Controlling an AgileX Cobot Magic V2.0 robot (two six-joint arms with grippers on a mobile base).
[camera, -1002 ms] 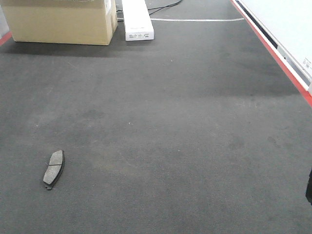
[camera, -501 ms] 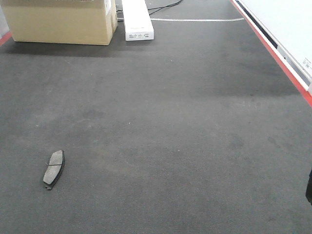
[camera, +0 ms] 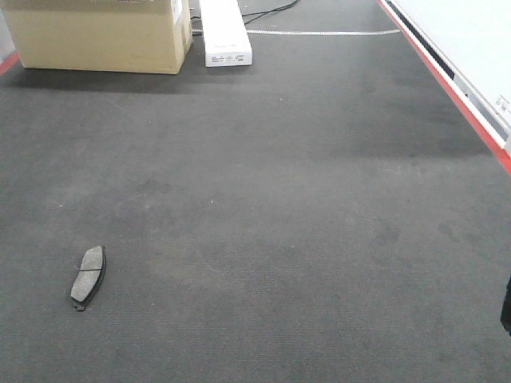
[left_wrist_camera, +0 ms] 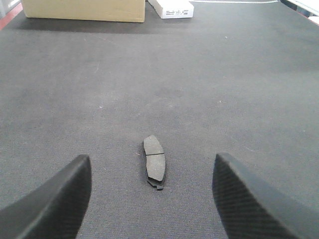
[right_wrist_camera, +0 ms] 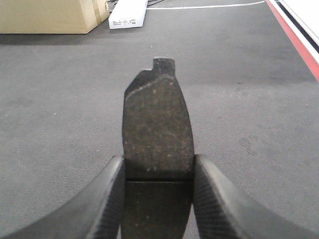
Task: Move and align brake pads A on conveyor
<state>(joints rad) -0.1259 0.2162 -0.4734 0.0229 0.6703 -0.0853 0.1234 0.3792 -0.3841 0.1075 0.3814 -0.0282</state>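
Observation:
The brake pad in my right gripper should be let go across the belt from the other brake pad (camera: pixel 388 273), towards the red bar.
One of the brake pads A (camera: pixel 88 277), flat and dark grey with a centre groove, lies lengthwise on the dark conveyor belt (camera: pixel 279 199) at the lower left. In the left wrist view this pad (left_wrist_camera: pixel 154 164) rests on the belt just ahead of my left gripper (left_wrist_camera: pixel 151 156), which hangs open, its fingers wide apart on either side. My right gripper (right_wrist_camera: pixel 158 158) is shut on a second brake pad (right_wrist_camera: pixel 157 114), held above the belt with its notched end pointing away. In the front view only a dark sliver at the right edge (camera: pixel 506 305) hints at the right arm.
A cardboard box (camera: pixel 96 36) and a long white box (camera: pixel 223 32) stand at the belt's far left end. A red side rail (camera: pixel 447 80) runs along the right edge, with a white wall beyond it. A black cable lies behind the white box.

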